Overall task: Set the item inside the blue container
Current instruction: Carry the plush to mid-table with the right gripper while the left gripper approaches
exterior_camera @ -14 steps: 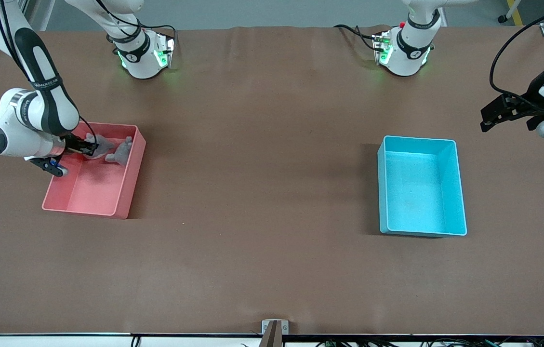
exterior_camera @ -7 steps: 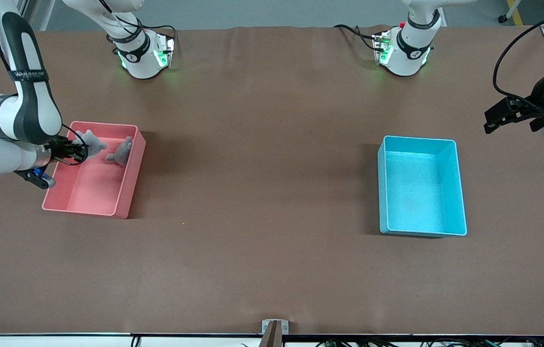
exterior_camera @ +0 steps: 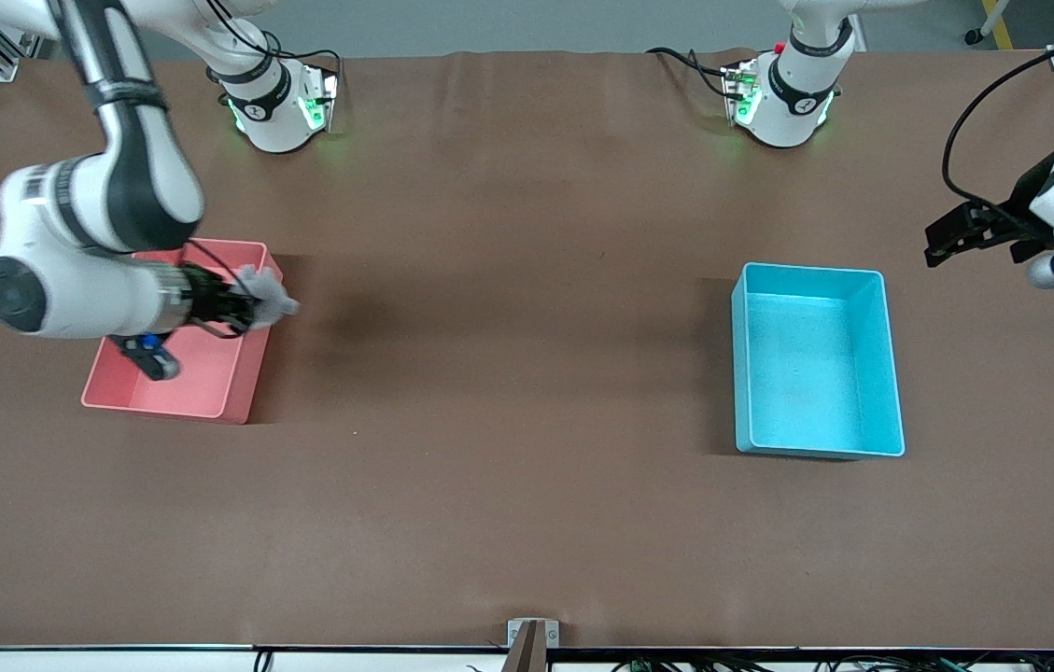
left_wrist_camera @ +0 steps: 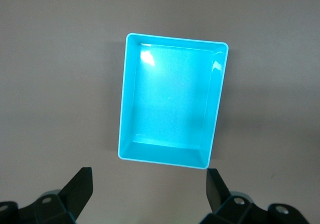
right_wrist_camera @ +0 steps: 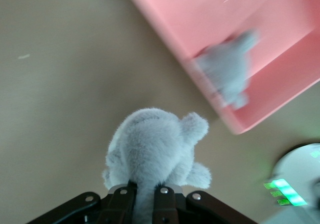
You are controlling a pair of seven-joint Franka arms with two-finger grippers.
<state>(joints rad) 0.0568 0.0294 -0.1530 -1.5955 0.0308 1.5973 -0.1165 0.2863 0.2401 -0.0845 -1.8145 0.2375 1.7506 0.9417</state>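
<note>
My right gripper will let go of the grey plush toy on the brown cloth [exterior_camera: 506, 357] between the pink bin and blue container.
A grey plush toy [exterior_camera: 269, 297] [right_wrist_camera: 155, 151] hangs in my right gripper [exterior_camera: 242, 306] [right_wrist_camera: 145, 194], which is shut on it. It is over the wall of the pink bin [exterior_camera: 245, 378] [right_wrist_camera: 280, 58] that faces the middle of the table. A second grey plush toy [right_wrist_camera: 227, 76] lies inside that bin against its wall. The blue container [exterior_camera: 816, 373] [left_wrist_camera: 170, 103] stands empty toward the left arm's end of the table. My left gripper [exterior_camera: 939, 245] [left_wrist_camera: 149, 179] waits open, with nothing between its fingers, over the bare table beside the container.
Brown cloth covers the table [exterior_camera: 508, 373] between the two bins. Both arm bases [exterior_camera: 279, 103] [exterior_camera: 783, 98] stand along the edge farthest from the front camera. A small metal bracket [exterior_camera: 531, 635] sits at the nearest edge.
My right gripper has lifted the plush toy out of the pink bin and carried it toward the bin's wall facing the blue container. The left arm has barely shifted.
</note>
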